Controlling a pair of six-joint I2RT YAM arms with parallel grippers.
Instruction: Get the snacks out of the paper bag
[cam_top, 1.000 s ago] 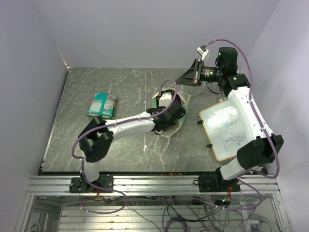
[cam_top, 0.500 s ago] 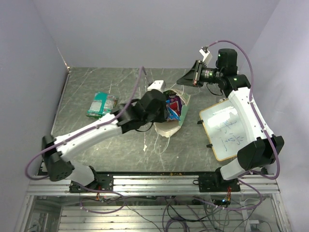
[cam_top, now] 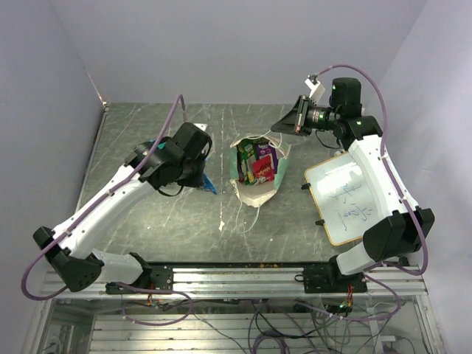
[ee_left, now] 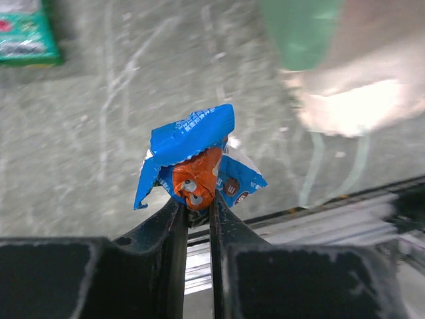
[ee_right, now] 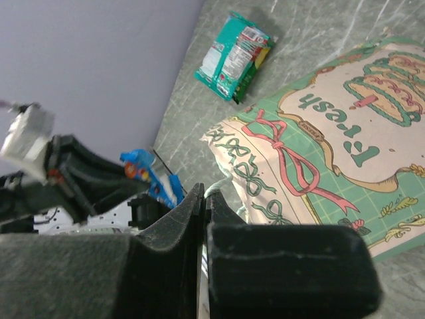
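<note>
Next, I let go of the blue packet, now held above the table, with my left gripper on the table (cam_top: 190, 175) (ee_left: 127, 44) close beside the green snack packets, towards the paper bag.
The paper bag (cam_top: 254, 193) lies open in the middle of the table, with purple-pink, red and green snacks (cam_top: 263, 162) showing in its mouth. My left gripper (cam_top: 205, 179) hangs just left of the bag. It is shut on a crumpled blue packet (ee_left: 189, 136) with an orange figure, held above the table, the gripper (ee_left: 197, 199) pinching its lower edge. My right gripper (ee_right: 203, 194) is shut on the bag's pale string handle (ee_right: 216, 193) at the bag's far rim, and shows as the right gripper (cam_top: 275, 127) in the top view. The printed bag side (ee_right: 332, 133) takes up the right part of the right wrist view.
Green snack packets (ee_right: 236, 56) lie on the table left of the bag, also seen as the green packets (ee_left: 23, 33); the left arm hides them from above. A wood-framed whiteboard (cam_top: 343, 203) lies at the right. The table's near edge rail (cam_top: 236, 276) runs along the front.
My left gripper has come out of the bag with the blue packet and swung left. The bag's contents now show. The right gripper has stayed on the handle.
</note>
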